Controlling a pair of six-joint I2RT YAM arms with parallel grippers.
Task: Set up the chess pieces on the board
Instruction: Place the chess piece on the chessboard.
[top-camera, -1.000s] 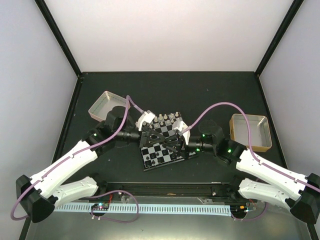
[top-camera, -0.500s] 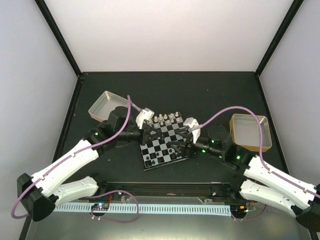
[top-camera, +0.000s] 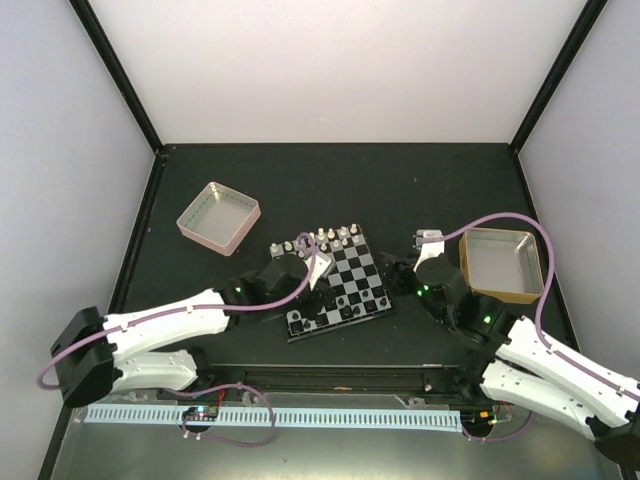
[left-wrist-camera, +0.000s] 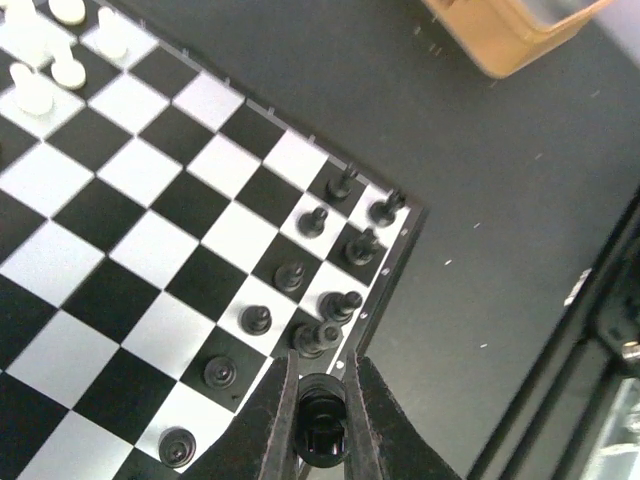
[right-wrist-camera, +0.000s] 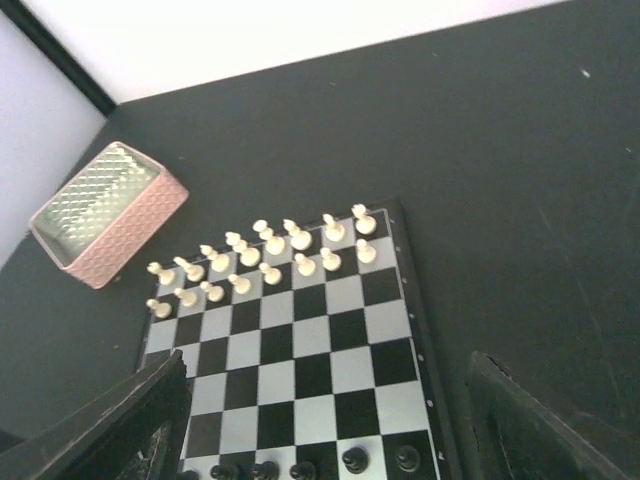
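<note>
I will release the black chess piece, now over the board's near edge, from my left gripper on the empty white near-edge square (top-camera: 334, 316) (left-wrist-camera: 268, 400) beside the tall black piece.
The board (top-camera: 362, 268) lies tilted at the table's middle. White chess pieces (top-camera: 318, 240) fill its two far rows (right-wrist-camera: 268, 252), and several black pieces (left-wrist-camera: 322, 290) stand along its near edge (right-wrist-camera: 350, 460). My left gripper (top-camera: 312, 292) hangs over the board's near edge, shut on a black chess piece (left-wrist-camera: 322, 425) held between its fingers (left-wrist-camera: 282, 420). My right gripper (top-camera: 398, 272) is just off the board's right side, open, with nothing between its fingers (right-wrist-camera: 540, 425). From there it looks across the board (right-wrist-camera: 330, 340).
A pink-sided metal tray (top-camera: 218, 215) sits at the back left (right-wrist-camera: 105, 215). A tan-sided tray (top-camera: 500, 265) stands right of the board, beside the right arm (left-wrist-camera: 510, 35). Black frame posts rise at the table's far corners.
My right gripper has opened and drawn back from over the board to its right side. The left arm has swung down toward the near side, still shut on its black piece.
</note>
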